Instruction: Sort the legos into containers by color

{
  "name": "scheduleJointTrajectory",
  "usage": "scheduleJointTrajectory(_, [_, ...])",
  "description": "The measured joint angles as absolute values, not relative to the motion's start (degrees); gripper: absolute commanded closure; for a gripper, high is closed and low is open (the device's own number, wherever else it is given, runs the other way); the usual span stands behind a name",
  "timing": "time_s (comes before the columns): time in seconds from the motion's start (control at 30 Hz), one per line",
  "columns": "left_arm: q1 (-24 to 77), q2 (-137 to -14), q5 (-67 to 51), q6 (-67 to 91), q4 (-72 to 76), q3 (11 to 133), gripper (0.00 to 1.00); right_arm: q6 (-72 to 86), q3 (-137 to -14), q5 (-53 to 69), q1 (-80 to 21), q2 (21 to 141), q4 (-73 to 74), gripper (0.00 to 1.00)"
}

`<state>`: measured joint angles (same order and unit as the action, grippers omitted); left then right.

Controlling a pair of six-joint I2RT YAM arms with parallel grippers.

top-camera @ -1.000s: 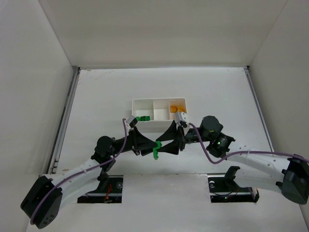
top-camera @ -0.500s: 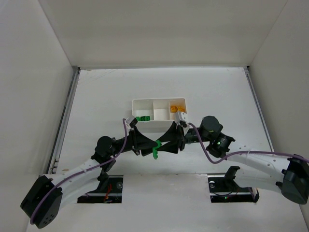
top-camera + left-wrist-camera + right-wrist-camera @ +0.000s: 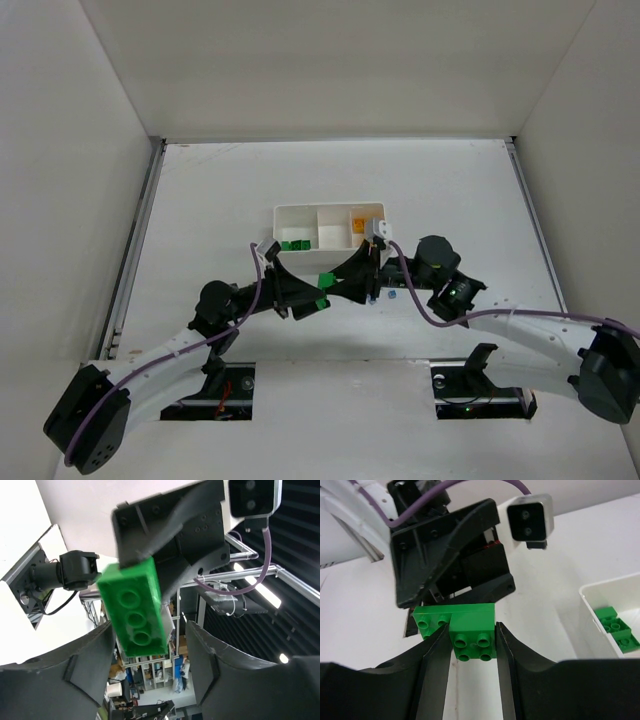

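Observation:
I will use my right gripper to set the square brick down behind the green bricks in the white tray [image 3: 297, 229].
A green brick pair [image 3: 470, 630], a square one stacked on a longer one, is held above the table between my two grippers [image 3: 322, 304]. My right gripper [image 3: 471, 630] is shut on the square brick. My left gripper [image 3: 150, 627] faces it with its fingers apart on either side of the longer brick's underside [image 3: 134, 612], not clamping it. The white tray [image 3: 327, 212] lies just beyond, with green bricks [image 3: 293, 245] in its left compartment and orange bricks [image 3: 358, 222] in its right one. A tiny light blue brick [image 3: 391, 294] lies on the table under my right arm.
The tray's left corner with green bricks [image 3: 615, 625] shows at the right of the right wrist view. White walls enclose the table at left, right and back. My two arms cross the near half of the table.
The green pair has risen a little and shifted toward the tray with my right gripper. The light blue brick now shows on the table beside my right arm.

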<state>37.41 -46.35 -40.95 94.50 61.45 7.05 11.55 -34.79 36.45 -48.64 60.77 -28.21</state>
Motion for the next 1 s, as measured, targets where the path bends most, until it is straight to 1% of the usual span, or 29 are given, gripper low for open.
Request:
scheduleJointTrajectory(0.2, [37.4, -46.7, -40.9, 93.2, 59.7, 7.0, 0.62, 11.6, -34.8, 35.1, -48.3, 61.8, -27.9, 0.70])
scheduleJointTrajectory(0.37, [37.3, -46.8, -40.7, 92.9, 58.7, 7.0, 0.76, 11.4, -34.8, 34.9, -48.0, 62.0, -27.9, 0.72])
scheduleJointTrajectory(0.5, [36.3, -46.4, -40.4, 92.6, 58.8, 6.5, 0.84, 11.4, -34.8, 34.9, -47.9, 62.1, -27.9, 0.72])
scheduleJointTrajectory(0.63, [32.7, -44.5, -39.5, 91.8, 59.6, 3.9, 0.86, 12.7, -34.7, 34.9, -46.3, 61.6, -27.5, 0.73])
scheduleJointTrajectory(0.87, [23.2, -41.9, -38.0, 91.1, 59.8, 3.0, 0.86, 14.5, -34.7, 33.6, -44.3, 60.5, -27.7, 0.72])
scheduleJointTrajectory(0.93, [22.3, -41.4, -37.4, 90.8, 59.8, 3.0, 0.86, 14.8, -35.2, 31.8, -44.3, 62.3, -27.8, 0.72])
scheduleJointTrajectory(1.0, [21.9, -40.7, -37.0, 90.4, 59.7, 3.0, 0.86, 14.8, -37.6, 28.6, -44.4, 66.8, -27.7, 0.71])
